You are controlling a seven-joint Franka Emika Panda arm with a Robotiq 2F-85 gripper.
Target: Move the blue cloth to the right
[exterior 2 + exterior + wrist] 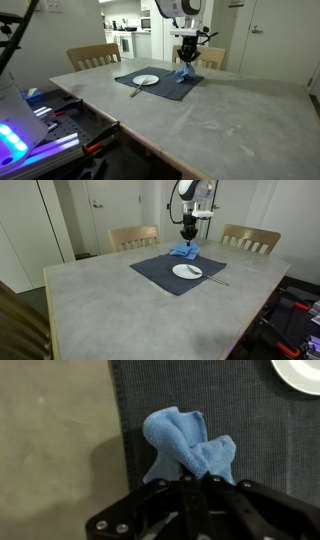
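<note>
Next, my gripper lets go of the blue cloth on the dark grey placemat (185, 256) (228, 421), in the spot just behind the white plate.
The blue cloth (188, 447) is bunched up and pinched between my gripper's fingers (195, 480), which are shut on it. It hangs over the edge of a dark grey placemat (250, 420). In both exterior views the cloth (184, 250) (184, 72) sits at the far corner of the placemat (160, 272) (165, 88), with my gripper (188, 238) (186, 58) right above it, pointing down.
A white plate (187, 271) (146, 80) lies on the placemat, with a utensil (215, 278) (135, 90) partly on it. Its rim shows in the wrist view (298, 375). Wooden chairs (134, 237) (250, 239) stand behind the grey table (120, 310).
</note>
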